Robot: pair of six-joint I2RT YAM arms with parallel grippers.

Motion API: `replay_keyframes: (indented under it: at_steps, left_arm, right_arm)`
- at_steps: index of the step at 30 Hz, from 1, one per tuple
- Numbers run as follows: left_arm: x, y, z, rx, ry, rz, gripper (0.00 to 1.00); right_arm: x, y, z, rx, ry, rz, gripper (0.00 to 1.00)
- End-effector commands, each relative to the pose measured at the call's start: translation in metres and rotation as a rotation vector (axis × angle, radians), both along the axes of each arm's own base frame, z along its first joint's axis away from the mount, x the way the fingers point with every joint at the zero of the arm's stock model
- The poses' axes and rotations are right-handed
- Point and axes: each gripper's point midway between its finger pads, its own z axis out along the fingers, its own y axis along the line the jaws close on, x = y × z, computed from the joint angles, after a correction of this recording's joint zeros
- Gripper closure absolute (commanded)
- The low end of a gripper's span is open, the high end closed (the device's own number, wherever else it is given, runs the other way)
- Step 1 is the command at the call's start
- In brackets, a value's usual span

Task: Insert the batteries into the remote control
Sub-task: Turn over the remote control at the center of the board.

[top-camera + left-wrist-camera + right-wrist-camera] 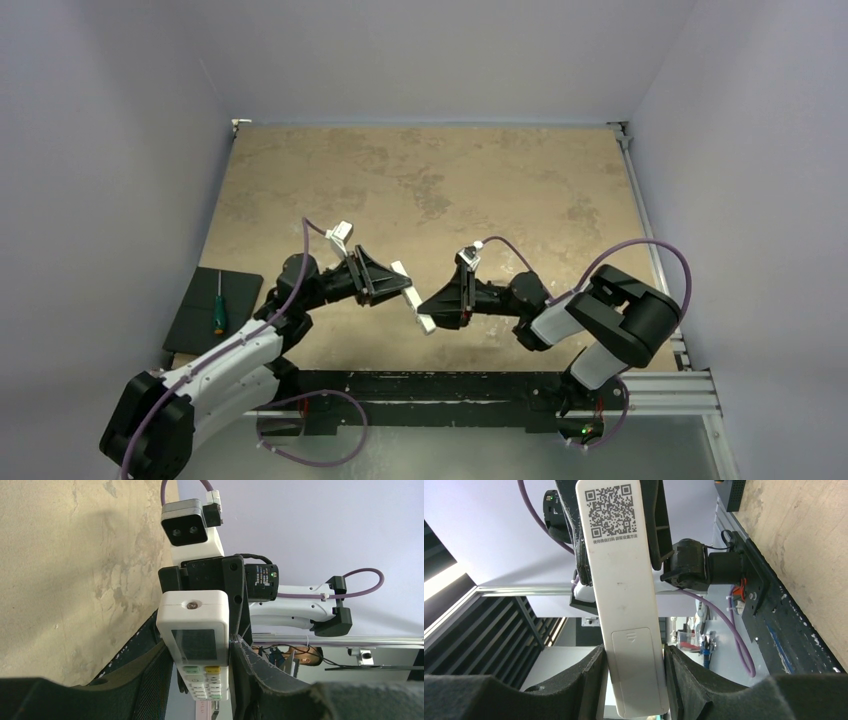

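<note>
My left gripper needs to let go of the remote control on the near half of the bare table point(415, 295), midway between its sides.
The remote control point(412, 298), a slim white bar, hangs in the air between both arms above the near part of the table. My left gripper point(200, 652) is shut on its upper half; that view shows the dark screen and coloured buttons. My right gripper point(635, 655) is shut on its lower half, with a pad against each long edge. The right wrist view shows the remote's back point(624, 595), with a QR label at the top and the battery cover point(636, 665) in place. In the top view the left gripper point(395, 283) and right gripper point(430, 308) have the remote between them. The batteries are out of view.
A black mat point(195, 325) lies at the table's left edge with a green-handled screwdriver point(218, 305) on it. An aluminium rail point(650, 250) runs along the right edge. Pale grey walls close in the table on three sides.
</note>
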Motion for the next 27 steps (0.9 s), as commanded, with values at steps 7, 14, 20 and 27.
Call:
replay_keyframes:
  at_steps: [7,14,20,27]
  left_arm:
    - [-0.002,0.002,0.015,-0.002,-0.081,-0.005,1.00]
    - [-0.003,0.004,0.015,0.010,-0.081,-0.001,1.00]
    - [-0.004,0.005,0.012,0.026,-0.076,0.000,1.00]
    - [-0.003,0.004,0.013,0.048,-0.080,-0.002,1.00]
  right_arm:
    - [-0.020,-0.021,0.051,0.214,-0.235,-0.013,0.41]
    - [-0.023,-0.020,0.045,0.169,-0.264,-0.006,0.34]
    - [-0.018,-0.016,0.037,0.064,-0.331,-0.025,0.29]
    - [0.004,-0.012,0.015,-0.222,-0.468,-0.099,0.27]
